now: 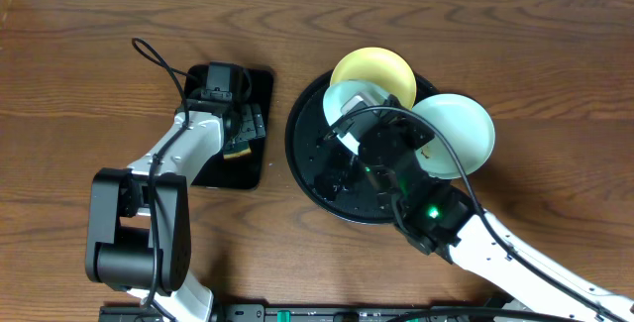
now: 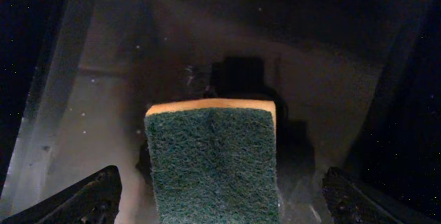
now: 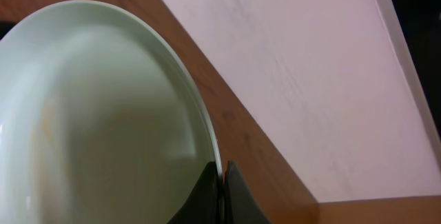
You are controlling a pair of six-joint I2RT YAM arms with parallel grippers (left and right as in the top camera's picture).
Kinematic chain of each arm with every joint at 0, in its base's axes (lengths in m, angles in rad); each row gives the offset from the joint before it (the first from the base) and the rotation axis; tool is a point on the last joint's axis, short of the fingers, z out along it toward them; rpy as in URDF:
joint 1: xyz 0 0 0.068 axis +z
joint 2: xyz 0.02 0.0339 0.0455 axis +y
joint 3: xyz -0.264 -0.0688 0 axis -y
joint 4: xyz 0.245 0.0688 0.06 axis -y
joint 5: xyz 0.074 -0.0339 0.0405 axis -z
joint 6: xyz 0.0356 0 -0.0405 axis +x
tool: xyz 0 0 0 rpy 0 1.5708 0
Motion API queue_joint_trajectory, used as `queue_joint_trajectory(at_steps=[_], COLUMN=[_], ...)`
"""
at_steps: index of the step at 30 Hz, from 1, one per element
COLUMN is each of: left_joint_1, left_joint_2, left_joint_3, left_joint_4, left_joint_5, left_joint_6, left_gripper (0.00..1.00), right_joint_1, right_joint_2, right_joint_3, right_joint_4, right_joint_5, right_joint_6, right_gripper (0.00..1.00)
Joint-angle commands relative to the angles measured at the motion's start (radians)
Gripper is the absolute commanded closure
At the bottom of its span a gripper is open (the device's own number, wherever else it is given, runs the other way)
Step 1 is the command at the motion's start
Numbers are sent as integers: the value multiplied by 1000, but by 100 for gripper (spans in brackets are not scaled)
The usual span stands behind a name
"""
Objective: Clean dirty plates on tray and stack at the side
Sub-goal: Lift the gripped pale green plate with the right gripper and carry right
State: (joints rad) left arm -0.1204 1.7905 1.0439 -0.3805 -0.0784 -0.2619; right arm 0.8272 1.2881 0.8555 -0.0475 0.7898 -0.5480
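My right gripper has the other mint-green plate. I need to release it on the bare table (image 1: 540, 114) outside the tray, next to the mint-green plate.
The round black tray (image 1: 305, 159) lies right of centre. A pale yellow plate (image 1: 371, 72) leans on its far rim, and a mint-green plate (image 1: 458, 132) sits over its right rim. My right gripper (image 1: 347, 126) is above the tray, shut on the rim of the other mint-green plate (image 1: 349, 97). In the right wrist view the fingers (image 3: 224, 182) pinch that plate's edge (image 3: 103, 114), which is tilted up. My left gripper (image 1: 236, 124) is open over a green and yellow sponge (image 2: 212, 162), with one finger on each side of it (image 2: 220, 203).
The sponge (image 1: 238, 150) lies in a smaller rectangular black tray (image 1: 260, 84) left of the round tray. A cable (image 1: 154, 54) loops over the table behind the left arm. A pale wall (image 3: 310, 65) runs along the far table edge.
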Motion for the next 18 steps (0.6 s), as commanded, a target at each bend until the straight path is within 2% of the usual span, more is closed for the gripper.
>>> queue_joint_trajectory(at_steps=[1, 9, 13, 18], left_joint_1=[4, 4, 4, 4], left_joint_2=[9, 9, 9, 9], left_joint_3=[7, 7, 7, 7], left_joint_4=[1, 1, 1, 1], left_joint_5=[-13, -13, -13, -13], left_joint_6=[3, 3, 3, 3], left_gripper=[7, 7, 7, 6], right_joint_1=[12, 12, 8, -35], right_joint_2=[24, 29, 29, 29], right_joint_3=[18, 18, 18, 18], right_joint_4=[3, 3, 3, 6], right_joint_5=[53, 50, -19, -61], right_joint_6=[-53, -52, -47, 52], right_gripper=[99, 99, 99, 99])
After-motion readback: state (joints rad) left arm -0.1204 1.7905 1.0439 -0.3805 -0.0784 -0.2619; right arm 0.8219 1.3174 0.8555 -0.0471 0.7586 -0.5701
